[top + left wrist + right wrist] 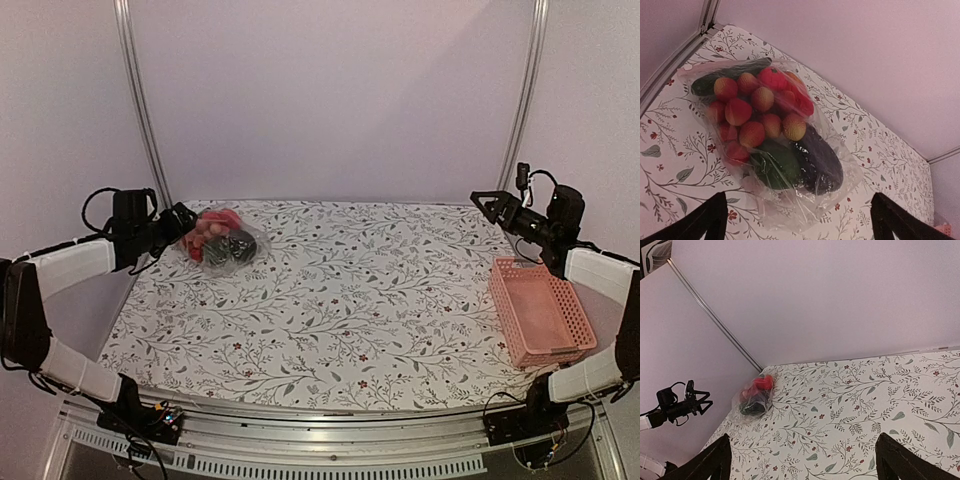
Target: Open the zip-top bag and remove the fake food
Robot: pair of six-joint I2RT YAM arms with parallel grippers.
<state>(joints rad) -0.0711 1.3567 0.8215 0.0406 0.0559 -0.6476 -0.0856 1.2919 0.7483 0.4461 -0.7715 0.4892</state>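
The robot's left gripper should close on the zip edge's corner [179, 229] [684, 73] nearer the robot's base on the zip-top bag, next to the end of the long dark green piece.
The zip-top bag [224, 243] lies shut-looking and crinkled at the table's far left corner, with the fake food [212, 230] inside it. Through the clear plastic [807, 209] I see several red and orange round pieces [751, 112], a long dark green one [715, 80], a green one [777, 167] and a dark purple one [820, 162]. My left gripper [181, 221] hovers just left of the bag, open and empty, its fingers [710, 217] wide on either side of the bag's near end. My right gripper [488, 204] hangs open and empty at the far right, well away from the bag [752, 399].
A pink mesh basket [541, 312] sits at the table's right edge, below the right arm. Metal frame posts [140, 100] rise at both back corners, one right behind the bag. The flowered tablecloth [360, 300] covers the table.
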